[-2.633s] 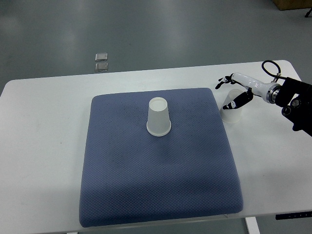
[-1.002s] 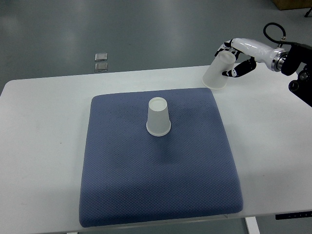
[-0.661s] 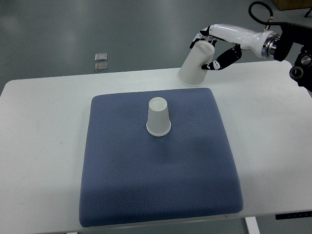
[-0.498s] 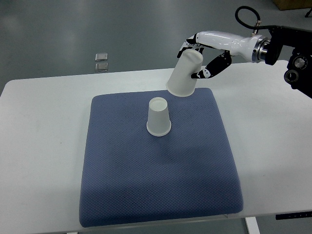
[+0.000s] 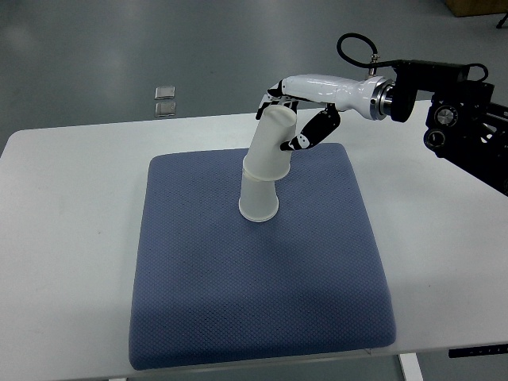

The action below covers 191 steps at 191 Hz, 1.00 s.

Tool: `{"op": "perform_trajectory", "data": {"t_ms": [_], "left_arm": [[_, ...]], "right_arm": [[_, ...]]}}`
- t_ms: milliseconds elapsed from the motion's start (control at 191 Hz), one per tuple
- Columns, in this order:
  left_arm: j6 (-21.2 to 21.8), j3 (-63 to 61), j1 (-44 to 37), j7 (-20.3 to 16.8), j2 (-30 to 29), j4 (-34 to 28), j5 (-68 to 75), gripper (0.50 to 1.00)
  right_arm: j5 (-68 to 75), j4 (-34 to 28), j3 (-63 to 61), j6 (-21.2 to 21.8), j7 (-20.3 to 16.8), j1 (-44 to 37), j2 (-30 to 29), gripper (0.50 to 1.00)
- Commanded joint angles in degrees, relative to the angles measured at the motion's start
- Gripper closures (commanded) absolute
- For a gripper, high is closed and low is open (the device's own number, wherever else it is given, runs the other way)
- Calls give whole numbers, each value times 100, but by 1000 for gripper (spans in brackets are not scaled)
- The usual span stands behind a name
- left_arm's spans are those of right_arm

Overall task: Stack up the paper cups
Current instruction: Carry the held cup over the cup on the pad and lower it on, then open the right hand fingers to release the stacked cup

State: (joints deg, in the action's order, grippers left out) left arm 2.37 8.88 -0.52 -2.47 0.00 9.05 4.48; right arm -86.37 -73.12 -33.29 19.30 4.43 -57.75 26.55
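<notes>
The second paper cup, now tilted and partly slipped over the standing cup, will be released by my right gripper over the top of the standing cup (image 5: 258,173) that is on the mat.
An upside-down white paper cup (image 5: 259,202) stands on the blue mat (image 5: 254,262), a little behind its middle. My right hand (image 5: 290,119) is shut on a second upside-down paper cup (image 5: 271,145). It holds that cup tilted, with its open rim over the top of the standing cup but not yet slipped over it. The thumb (image 5: 309,133) presses the cup's right side and the fingers wrap its far side. The left arm does not show.
The mat lies on a white table (image 5: 63,238). The right arm's dark housing (image 5: 460,119) hangs over the table's far right. Two small grey squares (image 5: 165,101) lie on the floor beyond the table's far edge.
My right hand picked the cup up from the table at the right of the mat, lifted it, carried it left and brought it above the standing cup.
</notes>
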Motion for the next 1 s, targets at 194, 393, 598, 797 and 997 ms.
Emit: {"op": "perform_trajectory", "data": {"t_ms": [194, 393, 598, 797, 997], "left_arm": [[0, 0, -1, 1, 0, 0, 0, 500], [0, -9, -1, 1, 0, 0, 0, 500], [0, 0, -1, 1, 0, 0, 0, 500], [0, 0, -1, 1, 0, 0, 0, 500], [0, 0, -1, 1, 0, 0, 0, 500]], "right_arm": [[32, 9, -11, -6, -294, 0, -159, 1000], [15, 9, -11, -6, -522, -8, -282, 1000], [15, 9, 7, 3, -540, -8, -291, 1000], [6, -9, 15, -14, -654, 0, -440, 1000], [-82, -9, 33, -14, -654, 27, -493, 1000]]}}
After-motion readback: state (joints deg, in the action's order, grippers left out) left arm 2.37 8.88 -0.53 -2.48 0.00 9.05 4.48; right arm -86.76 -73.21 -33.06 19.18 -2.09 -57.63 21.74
